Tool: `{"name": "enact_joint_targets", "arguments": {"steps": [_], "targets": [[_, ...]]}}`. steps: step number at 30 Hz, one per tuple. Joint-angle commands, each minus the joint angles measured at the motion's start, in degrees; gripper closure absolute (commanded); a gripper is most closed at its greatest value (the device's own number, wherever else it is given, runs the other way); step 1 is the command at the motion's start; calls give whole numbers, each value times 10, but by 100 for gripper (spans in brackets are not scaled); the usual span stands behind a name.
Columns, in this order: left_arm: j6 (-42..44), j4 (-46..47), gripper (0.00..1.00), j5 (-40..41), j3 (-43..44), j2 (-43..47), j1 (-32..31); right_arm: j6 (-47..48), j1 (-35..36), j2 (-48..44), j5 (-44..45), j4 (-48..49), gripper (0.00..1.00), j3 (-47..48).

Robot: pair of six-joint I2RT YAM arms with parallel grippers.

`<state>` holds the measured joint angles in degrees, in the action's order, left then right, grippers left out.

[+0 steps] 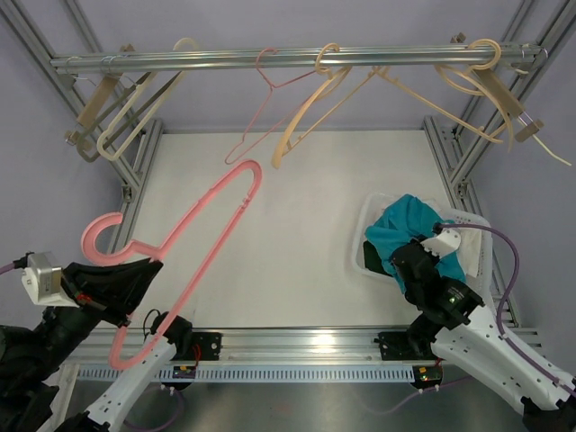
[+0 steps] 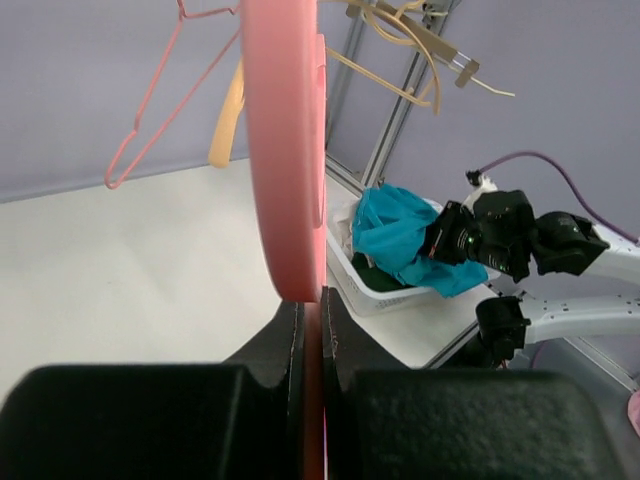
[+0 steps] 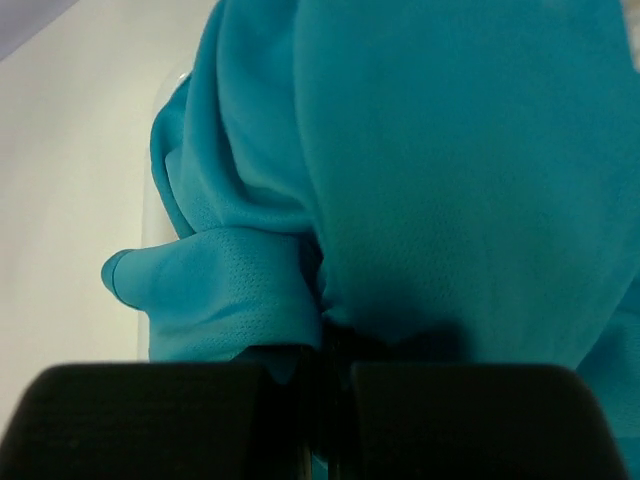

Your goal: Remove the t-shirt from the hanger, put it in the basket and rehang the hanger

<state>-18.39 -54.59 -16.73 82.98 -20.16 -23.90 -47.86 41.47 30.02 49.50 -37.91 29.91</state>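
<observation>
My left gripper is going to let go of the bare pink hanger on the rail (image 1: 206, 60), in between the dark hanger and the thin pink hanger.
A bare pink hanger (image 1: 193, 225) hangs in the air at the left, held by my left gripper (image 1: 139, 274), which is shut on its top, by the neck below the hook; the left wrist view shows the hanger (image 2: 285, 150) clamped between the pads. The teal t-shirt (image 1: 409, 229) lies bunched in a white basket (image 1: 367, 232) at the right. My right gripper (image 1: 412, 261) is at the basket, shut on a fold of the t-shirt (image 3: 420, 180), which fills the right wrist view. The shirt also shows in the left wrist view (image 2: 395, 230).
A metal rail (image 1: 288, 58) across the back carries several empty hangers, beige ones (image 1: 310, 112) and a thin pink one (image 1: 261, 117). Aluminium frame posts (image 1: 450, 153) stand along both sides of the white table (image 1: 279, 243).
</observation>
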Motion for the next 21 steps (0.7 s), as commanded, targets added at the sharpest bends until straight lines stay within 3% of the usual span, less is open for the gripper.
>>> {"name": "enact_joint_targets", "arguments": {"steps": [1,4,8,12,17,21], "targets": [[5,20,100,40,32,-22,2,-144,-4,22,-60,34,100,-26],[11,20,100,65,29,-28,2,-173,-9,59,-99,96,91,-65],[21,33,100,116,-12,-32,2,-231,-23,99,-134,164,89,-120],[29,42,100,152,-40,-37,2,-238,-27,70,-102,124,77,-114],[24,64,100,213,-65,-38,2,-124,-27,-29,-68,23,34,-14],[20,70,100,243,-69,-46,2,-45,-27,-87,-99,-15,20,68]]}}
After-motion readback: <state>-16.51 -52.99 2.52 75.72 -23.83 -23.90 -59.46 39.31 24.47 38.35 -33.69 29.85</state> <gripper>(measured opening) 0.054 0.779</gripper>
